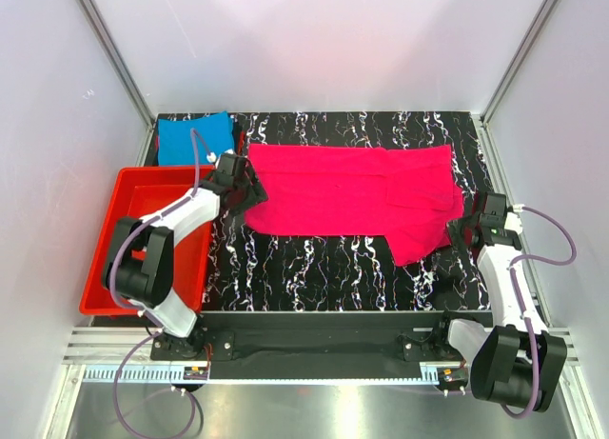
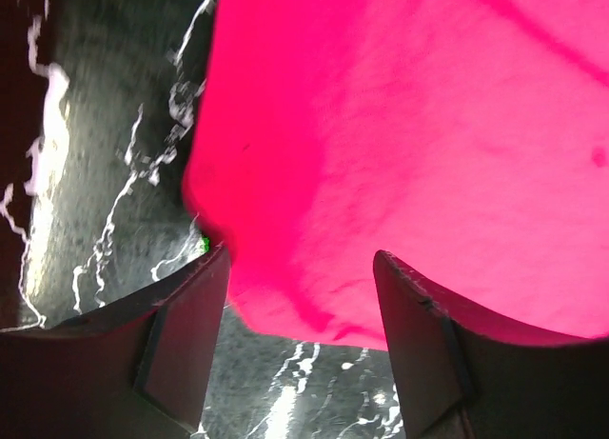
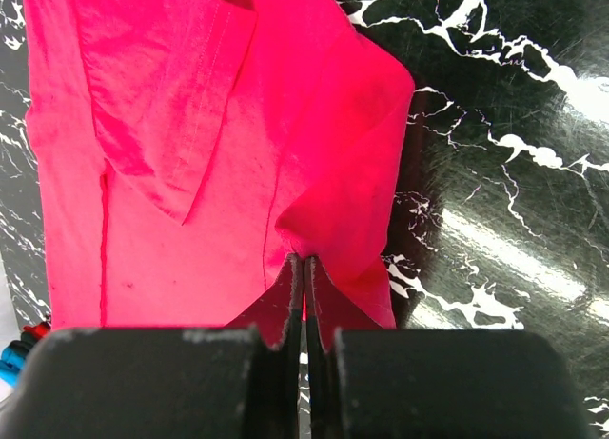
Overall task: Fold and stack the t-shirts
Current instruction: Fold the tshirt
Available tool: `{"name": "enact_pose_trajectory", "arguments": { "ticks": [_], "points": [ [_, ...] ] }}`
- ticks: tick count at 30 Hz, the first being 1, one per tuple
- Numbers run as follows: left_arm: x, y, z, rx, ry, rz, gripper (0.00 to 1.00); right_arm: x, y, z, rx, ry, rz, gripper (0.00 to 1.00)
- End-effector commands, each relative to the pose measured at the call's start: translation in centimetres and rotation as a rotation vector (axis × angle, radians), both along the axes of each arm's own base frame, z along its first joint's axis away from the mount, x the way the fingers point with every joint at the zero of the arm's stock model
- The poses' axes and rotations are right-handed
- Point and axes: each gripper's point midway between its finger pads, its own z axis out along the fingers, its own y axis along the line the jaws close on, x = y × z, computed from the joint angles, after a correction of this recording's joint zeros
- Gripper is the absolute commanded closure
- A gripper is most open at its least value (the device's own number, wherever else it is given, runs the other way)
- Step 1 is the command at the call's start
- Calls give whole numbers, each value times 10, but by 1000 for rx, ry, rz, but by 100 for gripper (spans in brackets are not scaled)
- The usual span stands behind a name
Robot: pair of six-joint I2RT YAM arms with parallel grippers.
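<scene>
I should pinch the magenta-pink t-shirt's near corner by the red tray at its edge (image 2: 245,315) with my left gripper and pull it flat before folding, as that corner curls in.
The magenta-pink t-shirt (image 1: 352,199) lies spread and partly folded across the black marbled table. The turquoise-blue t-shirt (image 1: 195,137) lies folded at the back left corner. My left gripper (image 1: 255,193) is open at the pink shirt's left edge; in the left wrist view the pink shirt (image 2: 409,144) lies just beyond the gripper (image 2: 303,296), with its corner between the open fingers. My right gripper (image 1: 463,222) is shut on the pink shirt's right edge; the right wrist view shows the gripper (image 3: 304,265) pinching a fold of the pink cloth (image 3: 219,163).
A rigid red plastic tray (image 1: 119,220) stands at the left, beside the left arm. The marbled table (image 1: 324,277) shows bare in front of the shirt. White enclosure walls and metal posts stand close on both sides.
</scene>
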Motion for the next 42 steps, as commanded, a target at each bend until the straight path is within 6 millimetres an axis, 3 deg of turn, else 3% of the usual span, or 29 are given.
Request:
{"name": "enact_pose_trajectory", "arguments": {
  "ticks": [1,5,7,12,13,16,21,25,31,35,38,42],
  "points": [
    [18,-7,41,-30,-141,-36,32,8,-3,5,-22,-27,15,100],
    [13,-23,50,-103,-215,-132,30,6,-4,2,-26,-24,15,100],
    [8,-19,46,-73,-185,-141,30,6,-3,2,-25,-29,19,100],
    [-30,7,9,43,-15,-91,32,6,-2,4,-29,-34,27,100],
    [-36,9,10,41,-24,-90,34,7,-2,4,-26,-38,29,100],
    [-49,11,2,45,-21,-88,46,8,-1,5,-22,-39,35,100],
    [-65,14,-23,53,41,-71,86,6,1,5,-19,-44,40,100],
    [-69,17,-39,66,79,-47,100,5,1,7,-23,-48,42,100],
    [-65,30,-53,141,104,-5,100,5,-1,9,-32,-52,34,100],
    [-46,28,-51,157,97,7,97,6,-1,6,-24,-51,32,100],
    [-27,21,-36,126,39,15,89,6,-1,7,-32,-46,34,100],
    [-2,8,0,72,-65,7,86,5,-4,9,-44,-54,26,100]
  ]
}}
